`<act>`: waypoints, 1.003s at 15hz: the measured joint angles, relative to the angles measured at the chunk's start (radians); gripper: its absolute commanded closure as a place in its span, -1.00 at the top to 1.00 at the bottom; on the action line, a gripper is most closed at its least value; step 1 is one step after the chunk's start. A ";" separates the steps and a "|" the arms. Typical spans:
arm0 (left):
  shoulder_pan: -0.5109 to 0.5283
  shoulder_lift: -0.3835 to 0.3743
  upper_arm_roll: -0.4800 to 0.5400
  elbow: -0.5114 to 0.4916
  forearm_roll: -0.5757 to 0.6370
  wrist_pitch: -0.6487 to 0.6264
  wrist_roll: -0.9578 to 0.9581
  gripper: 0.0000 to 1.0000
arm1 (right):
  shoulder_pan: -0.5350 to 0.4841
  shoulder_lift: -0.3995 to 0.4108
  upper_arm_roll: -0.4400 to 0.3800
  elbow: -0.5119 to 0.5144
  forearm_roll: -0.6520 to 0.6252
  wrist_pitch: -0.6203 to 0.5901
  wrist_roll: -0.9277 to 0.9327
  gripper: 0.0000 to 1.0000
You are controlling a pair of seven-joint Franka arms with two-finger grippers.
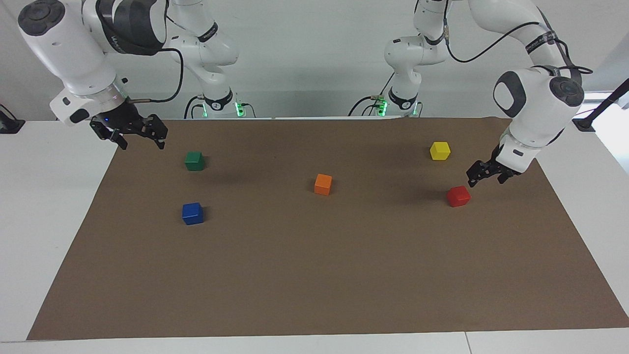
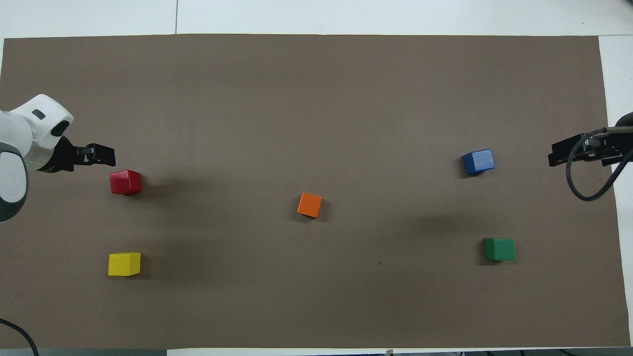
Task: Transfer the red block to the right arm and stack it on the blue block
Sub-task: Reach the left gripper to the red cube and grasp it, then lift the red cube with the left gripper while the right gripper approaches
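Note:
Next, I close my left gripper on the upper half of the red block (image 2: 125, 180), because its lower part should stay free for my right gripper.
The red block (image 1: 458, 196) (image 2: 125, 182) lies on the brown mat toward the left arm's end of the table. My left gripper (image 1: 485, 179) (image 2: 101, 155) hangs low over the mat just beside it, open and empty, not touching it. The blue block (image 1: 192, 213) (image 2: 478, 161) rests on the mat toward the right arm's end. There my right gripper (image 1: 142, 143) (image 2: 559, 155) waits open and empty above the mat's edge, apart from the blue block.
An orange cube (image 1: 323, 184) sits mid-mat. A yellow cube (image 1: 440, 150) lies nearer to the robots than the red block. A green cube (image 1: 194, 161) lies nearer to the robots than the blue block. The brown mat (image 1: 314, 275) covers most of the white table.

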 measured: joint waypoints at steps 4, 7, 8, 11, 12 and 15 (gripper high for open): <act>-0.001 0.004 0.000 -0.106 0.000 0.114 -0.004 1.00 | -0.045 0.001 0.000 -0.071 0.151 0.097 -0.099 1.00; -0.003 0.017 -0.003 -0.145 0.000 0.161 -0.024 1.00 | -0.097 0.039 -0.001 -0.092 0.358 0.111 -0.183 1.00; -0.004 0.025 -0.004 -0.153 0.000 0.179 -0.037 1.00 | -0.104 0.056 -0.001 -0.093 0.436 0.112 -0.211 1.00; -0.005 0.047 -0.007 -0.184 0.000 0.244 -0.056 0.88 | -0.108 0.108 -0.001 -0.102 0.654 0.117 -0.282 1.00; -0.005 0.050 -0.007 -0.191 0.000 0.252 -0.058 0.57 | -0.108 0.119 -0.001 -0.115 0.733 0.117 -0.305 1.00; -0.005 0.051 -0.007 -0.200 0.000 0.257 -0.060 -1.00 | -0.116 0.131 -0.001 -0.231 0.968 0.123 -0.408 1.00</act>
